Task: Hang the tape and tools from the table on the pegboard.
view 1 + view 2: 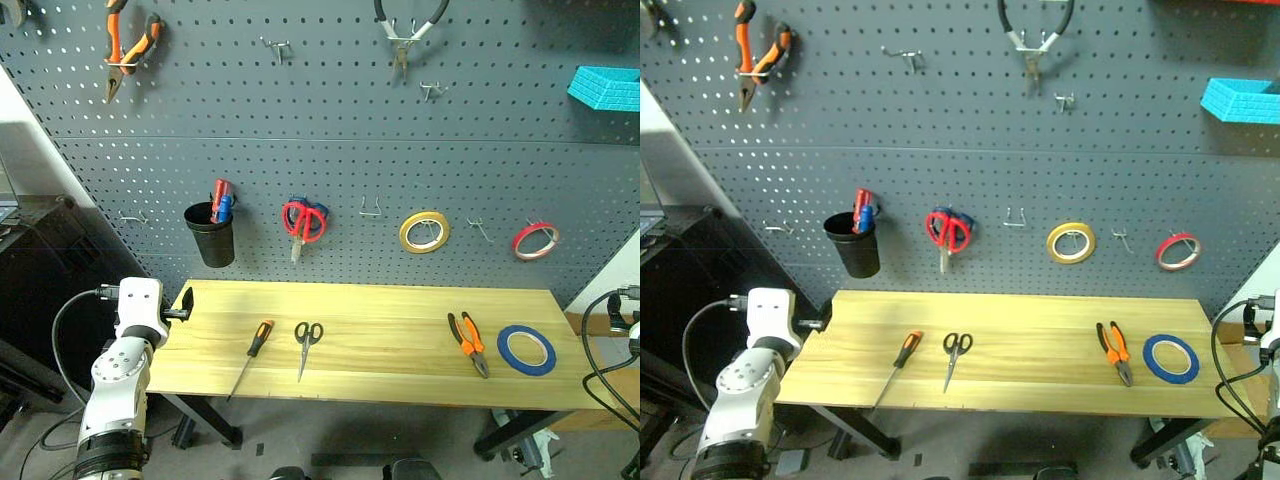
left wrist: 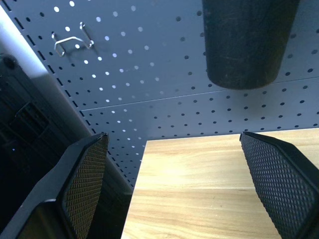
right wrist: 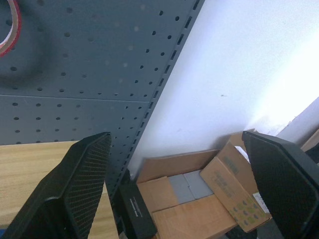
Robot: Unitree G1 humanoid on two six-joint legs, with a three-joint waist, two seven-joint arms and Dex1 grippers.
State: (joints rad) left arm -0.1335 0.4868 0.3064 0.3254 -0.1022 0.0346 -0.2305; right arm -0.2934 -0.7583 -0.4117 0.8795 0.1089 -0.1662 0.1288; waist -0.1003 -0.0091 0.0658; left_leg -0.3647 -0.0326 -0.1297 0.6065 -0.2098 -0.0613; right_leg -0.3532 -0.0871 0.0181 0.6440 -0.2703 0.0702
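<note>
The robot's right gripper should next close on the blue tape's side [image 1: 503, 352] nearest the orange-handled pliers, with one finger inside the blue tape's hole.
On the light wood table [image 1: 390, 310] lie a screwdriver with an orange-and-black handle [image 1: 252, 352], small silver scissors [image 1: 307, 345], orange-handled pliers [image 1: 468, 343] and, near the right end, the blue tape [image 1: 527, 350]. The dark grey pegboard [image 1: 350, 150] rises behind them. My left gripper [image 2: 172, 137] stands open at the table's left end, pointing at the pegboard below a black cup, with nothing between its fingers. Beyond the table's right end my right gripper [image 3: 177, 134] is open and empty, facing the pegboard's right edge and the white wall.
On the pegboard hang a black cup of markers [image 1: 212, 235], red scissors [image 1: 304, 222], yellow tape [image 1: 424, 231], red tape [image 1: 535, 240], orange pliers [image 1: 128, 55], black-and-white pliers [image 1: 405, 30] and a cyan basket [image 1: 607, 87]. Bare hooks [image 1: 370, 208] show between them. Cardboard boxes [image 3: 199, 194] lie at the right.
</note>
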